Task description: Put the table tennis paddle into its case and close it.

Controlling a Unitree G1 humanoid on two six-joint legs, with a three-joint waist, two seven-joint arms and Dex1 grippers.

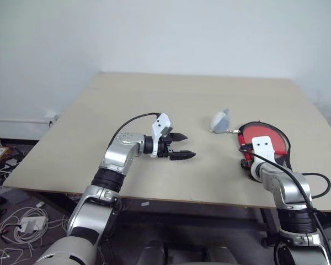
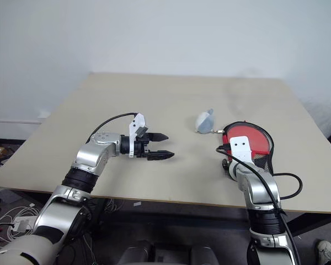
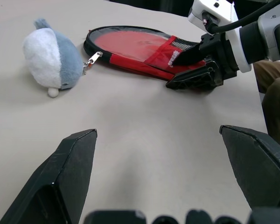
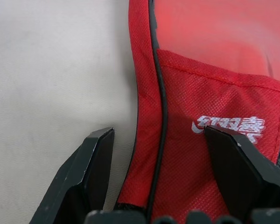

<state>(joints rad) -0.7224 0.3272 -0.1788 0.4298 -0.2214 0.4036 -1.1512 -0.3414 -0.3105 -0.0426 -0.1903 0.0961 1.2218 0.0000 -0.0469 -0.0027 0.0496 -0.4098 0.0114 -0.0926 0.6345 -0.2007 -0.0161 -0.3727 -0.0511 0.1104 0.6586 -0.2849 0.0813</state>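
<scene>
The plush toy on the case's zip lies beyond the reach of the left gripper's fingers, so the robot's right gripper will pinch the case's edge [image 4: 148, 140] and swing the case toward them.
The case [image 1: 259, 132] lies flat on the table's right side, red with black trim, a white logo [image 4: 228, 127] and a mesh patch. Its round part shows a smooth red surface; I cannot tell whether that is the paddle. My right gripper [image 4: 161, 154] is open at the case's near end and straddles its left edge. One finger [image 4: 91, 168] is over bare table and the other is over the red fabric. My left gripper [image 1: 188, 146] hangs open above mid-table, pointing toward the case, with nothing in it.
A small grey-and-white plush toy [image 1: 220, 121] lies just left of the case, by the zip pull [image 3: 91, 60]. The tan table [image 1: 154, 99] has a close front edge. Cables [image 1: 22, 221] lie on the floor at left. A person's trouser leg [image 3: 273, 88] is beyond the right arm.
</scene>
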